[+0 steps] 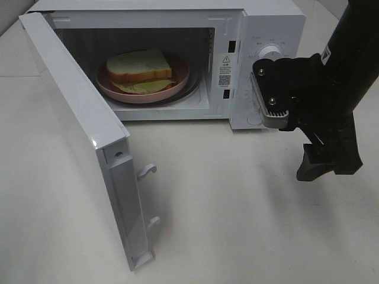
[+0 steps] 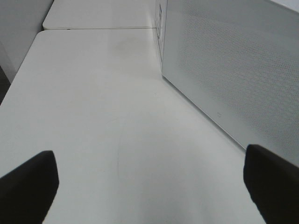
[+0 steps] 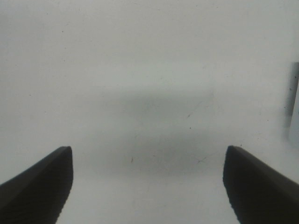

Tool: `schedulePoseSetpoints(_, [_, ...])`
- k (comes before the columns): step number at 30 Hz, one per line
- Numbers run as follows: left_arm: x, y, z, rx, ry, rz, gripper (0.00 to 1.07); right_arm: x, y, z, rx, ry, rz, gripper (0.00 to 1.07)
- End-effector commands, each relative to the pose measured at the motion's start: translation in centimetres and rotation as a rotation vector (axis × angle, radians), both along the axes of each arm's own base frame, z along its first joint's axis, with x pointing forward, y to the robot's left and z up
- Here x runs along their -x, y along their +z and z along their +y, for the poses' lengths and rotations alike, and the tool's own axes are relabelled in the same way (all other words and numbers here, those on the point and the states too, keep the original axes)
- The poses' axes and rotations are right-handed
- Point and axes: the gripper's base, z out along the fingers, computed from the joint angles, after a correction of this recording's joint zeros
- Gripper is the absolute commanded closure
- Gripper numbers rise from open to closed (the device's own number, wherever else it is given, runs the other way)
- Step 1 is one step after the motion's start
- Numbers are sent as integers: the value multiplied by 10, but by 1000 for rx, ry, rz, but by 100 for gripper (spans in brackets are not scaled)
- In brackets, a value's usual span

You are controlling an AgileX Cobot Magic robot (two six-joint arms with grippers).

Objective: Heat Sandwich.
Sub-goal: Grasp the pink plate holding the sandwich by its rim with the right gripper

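Observation:
Next, my right gripper reaches into the open microwave and closes on the near rim (image 1: pixel 161 98) of the pink plate, in front of the sandwich.
The sandwich (image 1: pixel 139 66), white bread with tan crust and pale green filling, lies on a round pink plate (image 1: pixel 180 80) inside the open microwave (image 1: pixel 269 23). My right gripper (image 1: pixel 328 168) hangs over the table in front of the microwave's control panel, pointing down. In the right wrist view my right gripper (image 3: pixel 149 186) is open, with only bare white table between its dark fingers (image 3: pixel 42 186). My left gripper (image 2: pixel 149 191) is open and empty over the table, beside the outer face of the microwave's open door. It is out of the exterior view.
The microwave door (image 1: pixel 77 118) stands swung out to the left, reaching toward the front of the table (image 1: pixel 237 225). A white dial (image 1: pixel 271 53) sits on the control panel, just behind the right arm.

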Motion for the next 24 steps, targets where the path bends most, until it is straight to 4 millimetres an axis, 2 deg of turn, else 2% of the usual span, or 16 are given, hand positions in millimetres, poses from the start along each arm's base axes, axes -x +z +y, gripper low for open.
schedulePoseSetpoints(1, [3,0,0,3,4,-22,3,-1,3,2,-19,-32,-22,19])
schedulePoseSetpoints(8, [3,0,0,3,4,-22,3,-5,9,7,-18,-4,-74,20])
schedulePoseSetpoints(16, [3,0,0,3,4,-22,3,-17,24,41,-31,95,-150,20])
schedulePoseSetpoints(24, [3,0,0,3,4,-22,3,-36,27,57,-61,114,-212,20])
